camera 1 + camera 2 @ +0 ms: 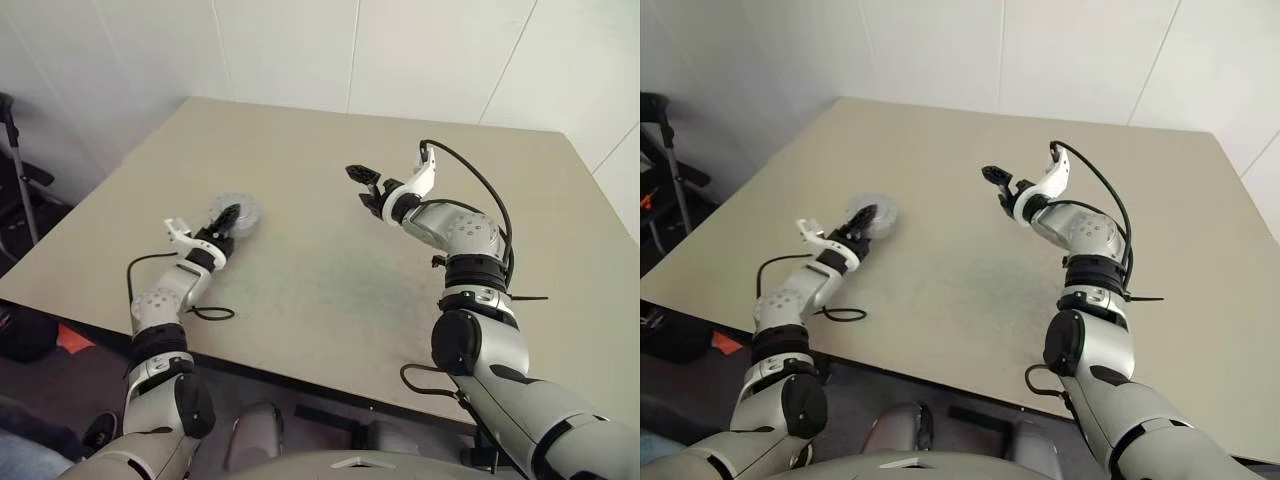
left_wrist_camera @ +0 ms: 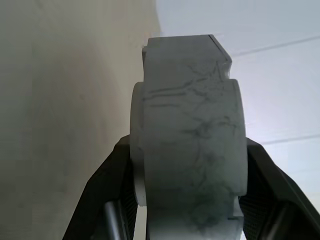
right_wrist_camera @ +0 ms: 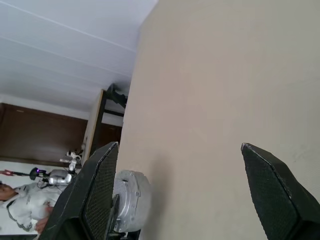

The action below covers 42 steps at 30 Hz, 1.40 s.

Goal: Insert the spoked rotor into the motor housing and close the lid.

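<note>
The robot's left gripper should lay the motor housing, now held low over the table, flat on the left part of the beige table [image 1: 198, 226] and release it.
My left gripper [image 1: 228, 219] is shut on the motor housing [image 1: 243, 209], a round grey metal body held low over the left part of the beige table [image 1: 330, 270]; I cannot tell whether it touches the top. In the left wrist view the motor housing [image 2: 192, 150] stands edge-on between the black fingers [image 2: 107, 185]. A thinner disc, apparently the lid [image 2: 137, 150], lies flat against one side. The spoked rotor is hidden. My right gripper [image 1: 361, 188] hangs open and empty above the table's middle, well to the right. Its wrist view shows the motor housing [image 3: 132, 197] beyond its own fingers.
A black cable loop [image 1: 212, 313] sticks out from my left arm over the table's front-left part. A dark stand [image 1: 15, 170] is off the table on the left. White walls close the far side. Bare tabletop stretches between and ahead of the two arms.
</note>
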Each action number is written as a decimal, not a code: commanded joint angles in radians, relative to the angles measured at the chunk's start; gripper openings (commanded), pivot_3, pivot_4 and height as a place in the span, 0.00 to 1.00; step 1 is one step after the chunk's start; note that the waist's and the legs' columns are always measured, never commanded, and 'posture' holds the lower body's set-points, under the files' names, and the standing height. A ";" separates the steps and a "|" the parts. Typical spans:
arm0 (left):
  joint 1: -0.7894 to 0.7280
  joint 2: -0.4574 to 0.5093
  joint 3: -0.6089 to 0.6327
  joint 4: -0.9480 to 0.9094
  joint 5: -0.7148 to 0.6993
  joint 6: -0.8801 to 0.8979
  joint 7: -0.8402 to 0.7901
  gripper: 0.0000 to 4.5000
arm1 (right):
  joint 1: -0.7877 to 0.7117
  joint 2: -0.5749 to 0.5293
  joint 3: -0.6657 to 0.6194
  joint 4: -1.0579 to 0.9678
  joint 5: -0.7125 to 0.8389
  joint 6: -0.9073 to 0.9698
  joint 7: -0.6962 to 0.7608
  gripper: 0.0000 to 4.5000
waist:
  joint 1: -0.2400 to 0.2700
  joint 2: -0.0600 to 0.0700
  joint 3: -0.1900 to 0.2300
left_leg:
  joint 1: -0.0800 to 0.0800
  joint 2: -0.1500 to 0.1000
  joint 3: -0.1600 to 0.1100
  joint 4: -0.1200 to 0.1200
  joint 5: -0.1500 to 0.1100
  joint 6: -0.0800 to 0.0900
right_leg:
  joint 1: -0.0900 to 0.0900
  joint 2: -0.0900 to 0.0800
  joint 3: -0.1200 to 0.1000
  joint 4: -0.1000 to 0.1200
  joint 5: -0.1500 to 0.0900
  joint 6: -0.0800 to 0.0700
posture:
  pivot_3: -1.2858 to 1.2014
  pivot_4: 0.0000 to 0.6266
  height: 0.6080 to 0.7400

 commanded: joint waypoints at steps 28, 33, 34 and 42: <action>-0.015 0.081 0.055 0.010 0.087 -0.240 0.173 0.88 | -0.104 0.017 0.036 0.126 -0.008 -0.048 0.032 1.00 | -0.007 -0.001 0.000 | 0.003 0.001 0.001 0.001 0.000 0.000 | 0.001 0.000 0.000 0.001 0.001 0.000 | 0.52 0.00 1.00; -0.014 0.109 0.072 0.028 0.090 -0.280 0.193 1.00 | -0.111 0.012 0.044 0.150 -0.015 -0.051 0.042 1.00 | -0.021 -0.001 0.000 | 0.009 0.003 0.001 0.001 0.001 -0.001 | 0.005 0.002 0.001 0.001 0.002 -0.001 | 0.52 0.00 1.00; -0.015 0.115 0.074 0.034 0.095 -0.291 0.198 1.00 | -0.113 0.011 0.046 0.156 -0.018 -0.051 0.045 1.00 | -0.023 -0.001 0.000 | 0.009 0.004 0.001 0.001 0.001 -0.001 | 0.005 0.002 0.001 0.001 0.002 -0.002 | 0.52 0.00 1.00; -0.025 0.172 0.083 0.076 0.122 -0.338 0.195 1.00 | -0.117 0.006 0.052 0.175 -0.033 -0.042 0.064 1.00 | -0.027 -0.001 0.000 | 0.009 0.004 0.001 0.001 0.001 -0.002 | 0.005 0.002 0.001 0.001 0.003 -0.002 | 0.52 0.00 1.00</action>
